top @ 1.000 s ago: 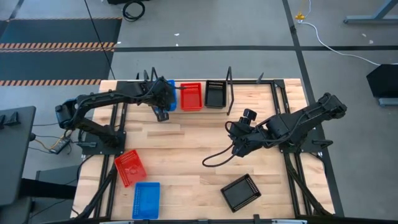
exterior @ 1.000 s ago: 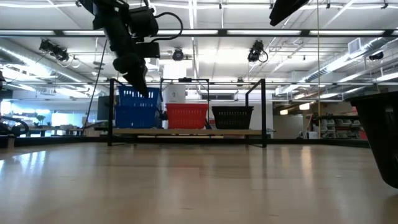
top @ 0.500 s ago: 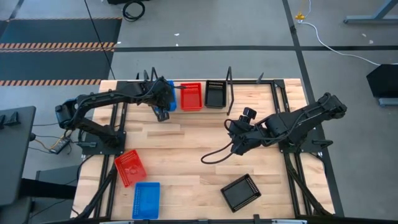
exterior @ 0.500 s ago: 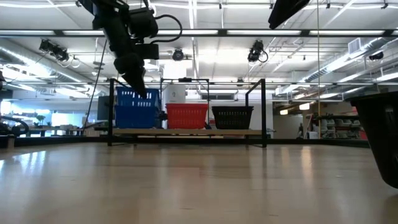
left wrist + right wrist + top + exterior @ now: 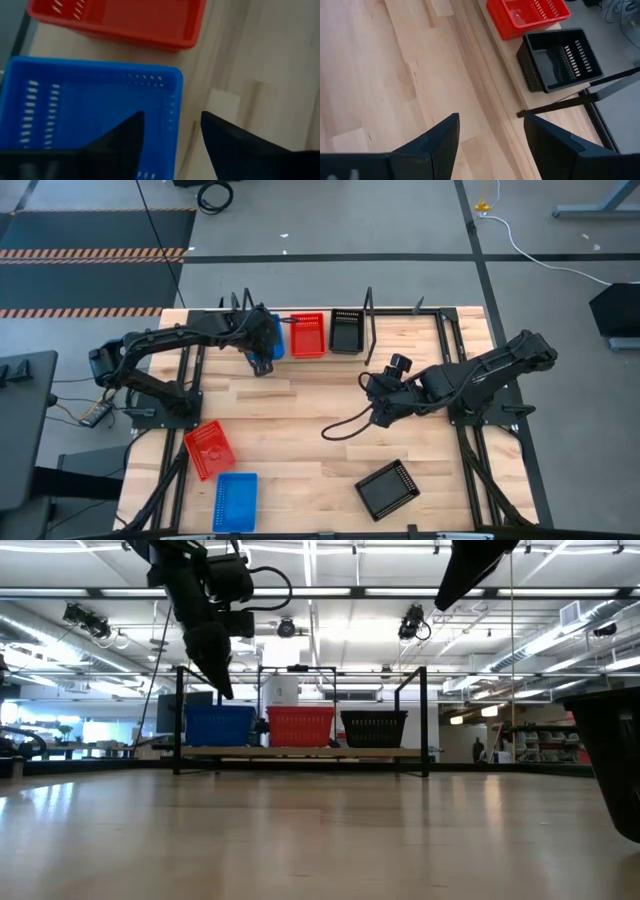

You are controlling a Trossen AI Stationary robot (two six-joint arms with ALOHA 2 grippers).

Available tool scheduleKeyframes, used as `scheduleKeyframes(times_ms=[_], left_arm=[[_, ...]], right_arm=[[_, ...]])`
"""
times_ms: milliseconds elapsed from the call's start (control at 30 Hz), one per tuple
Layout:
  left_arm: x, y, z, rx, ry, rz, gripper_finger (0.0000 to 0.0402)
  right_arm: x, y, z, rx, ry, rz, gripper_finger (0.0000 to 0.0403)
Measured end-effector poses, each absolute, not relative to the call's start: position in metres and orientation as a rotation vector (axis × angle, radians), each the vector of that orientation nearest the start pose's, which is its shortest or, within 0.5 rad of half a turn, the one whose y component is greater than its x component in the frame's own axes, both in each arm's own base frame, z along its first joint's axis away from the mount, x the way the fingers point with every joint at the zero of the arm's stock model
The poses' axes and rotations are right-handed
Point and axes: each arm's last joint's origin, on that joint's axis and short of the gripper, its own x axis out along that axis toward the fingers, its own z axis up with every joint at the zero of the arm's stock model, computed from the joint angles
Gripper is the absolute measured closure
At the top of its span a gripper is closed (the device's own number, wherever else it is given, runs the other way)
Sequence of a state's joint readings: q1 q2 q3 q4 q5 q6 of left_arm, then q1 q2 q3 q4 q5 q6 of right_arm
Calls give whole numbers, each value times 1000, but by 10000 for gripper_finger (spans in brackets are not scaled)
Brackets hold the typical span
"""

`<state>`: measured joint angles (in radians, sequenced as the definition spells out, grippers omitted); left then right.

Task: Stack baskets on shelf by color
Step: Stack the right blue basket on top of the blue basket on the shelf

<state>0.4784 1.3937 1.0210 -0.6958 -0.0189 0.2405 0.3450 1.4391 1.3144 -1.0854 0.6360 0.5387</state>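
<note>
A slanting gap parts the blue basket from the red on the shelf, so my left gripper should pinch the blue basket's front rim [image 5: 176, 120] and nudge it closer.
On the shelf [image 5: 300, 752] at the table's far edge a blue basket [image 5: 220, 725], a red basket [image 5: 300, 726] and a black basket [image 5: 374, 727] stand side by side on their bottoms. My left gripper [image 5: 172, 145] hangs open just above the blue basket [image 5: 95, 110]; one finger is over its inside, the other over the wood beside it, and neither touches. My right gripper [image 5: 490, 145] is open above the middle right of the table [image 5: 378, 412], with nothing between its fingers.
A red basket [image 5: 209, 448], a blue basket [image 5: 235, 500] and a black basket [image 5: 388, 488] lie loose near the table's front. The black one fills the low view's right edge [image 5: 615, 760]. Black wire uprights [image 5: 425, 720] flank the shelf. A cable [image 5: 340, 430] loops below the right arm.
My left gripper has opened and let go of the blue basket, staying at about the same height. The basket, held higher a second ago, has dropped and now sits level, its rim even with the red basket's. My right arm has drifted slightly toward the table's left.
</note>
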Motion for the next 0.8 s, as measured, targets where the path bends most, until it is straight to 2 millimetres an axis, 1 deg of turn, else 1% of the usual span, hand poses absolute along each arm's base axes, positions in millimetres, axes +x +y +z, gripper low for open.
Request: scheduleKeyframes(times_ms=[67,167,267,433,533,600,700,800], left_arm=[[238,122,244,-35,1119,312,191],[235,122,243,-10,1166,345,187],[234,123,240,8,1173,365,187],[231,121,221,16,1159,335,186],[224,117,202,2,1233,311,187],[227,120,202,32,1184,340,190],[225,119,198,62,1193,332,200],[229,121,201,91,1145,336,219]], right_arm=[[259,73,309,-84,949,-528,174],[260,72,310,-75,940,-532,174],[261,71,310,-72,931,-529,174],[263,72,311,-70,916,-521,174],[263,72,311,-73,913,-517,174],[264,72,311,-77,914,-516,174],[264,70,311,-80,914,-516,174],[264,70,311,-81,912,-514,174]])
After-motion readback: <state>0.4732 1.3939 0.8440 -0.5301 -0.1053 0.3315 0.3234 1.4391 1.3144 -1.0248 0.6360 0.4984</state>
